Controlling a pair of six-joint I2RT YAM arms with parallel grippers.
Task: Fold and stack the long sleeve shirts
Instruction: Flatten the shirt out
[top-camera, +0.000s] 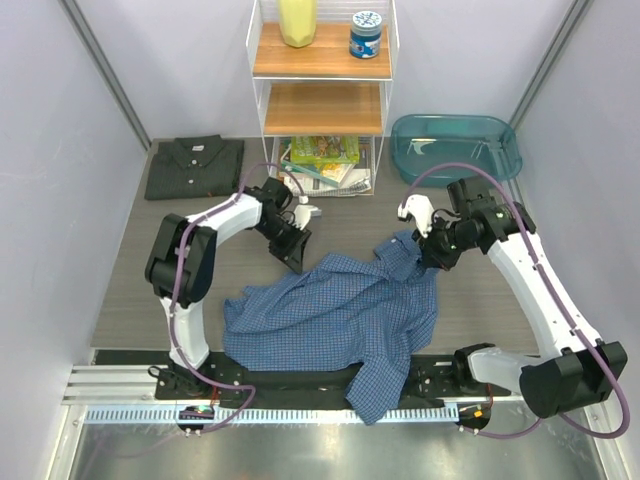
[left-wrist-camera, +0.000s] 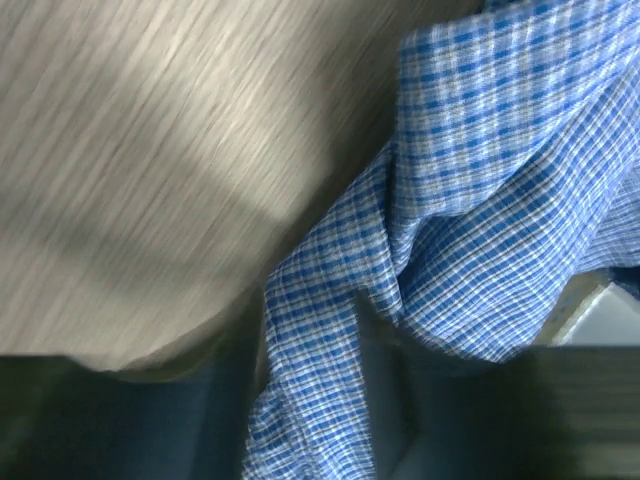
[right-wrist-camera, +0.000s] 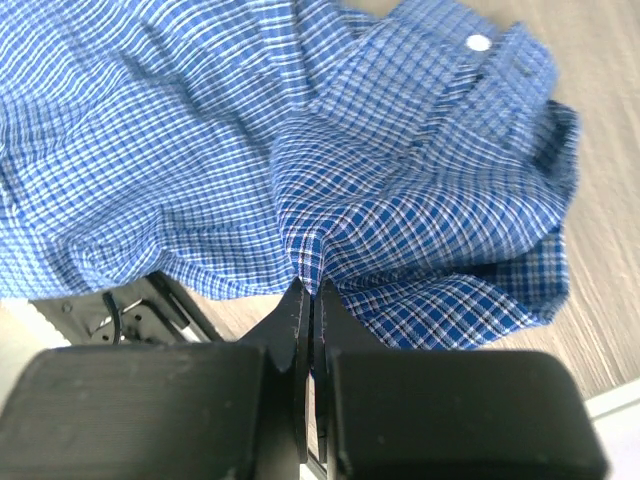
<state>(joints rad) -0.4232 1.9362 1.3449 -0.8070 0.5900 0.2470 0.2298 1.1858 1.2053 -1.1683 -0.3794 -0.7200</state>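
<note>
I have my left gripper midway along the blue check shirt's back edge, so I need to open it and take the bunched outer corner (top-camera: 245, 293) before spreading the shirt.
The blue check shirt (top-camera: 335, 310) lies crumpled at the table's middle, one part hanging over the near edge. The dark grey shirt (top-camera: 193, 166) lies folded flat at the back left. My right gripper (top-camera: 428, 250) is shut on a fold of the blue shirt (right-wrist-camera: 400, 200) near its collar, the cloth pinched at the tips of the gripper (right-wrist-camera: 311, 290). My left gripper (top-camera: 293, 251) hovers at the shirt's back left edge. In the blurred left wrist view a strip of blue cloth (left-wrist-camera: 315, 330) runs between the dark fingers of the left gripper (left-wrist-camera: 310, 410); whether they pinch it is unclear.
A wire shelf unit (top-camera: 322, 108) stands at the back centre with a yellow object (top-camera: 297, 20) and a white-lidded blue jar (top-camera: 366, 35) on top and packets (top-camera: 325, 155) at its foot. A teal tub (top-camera: 455, 148) sits at the back right.
</note>
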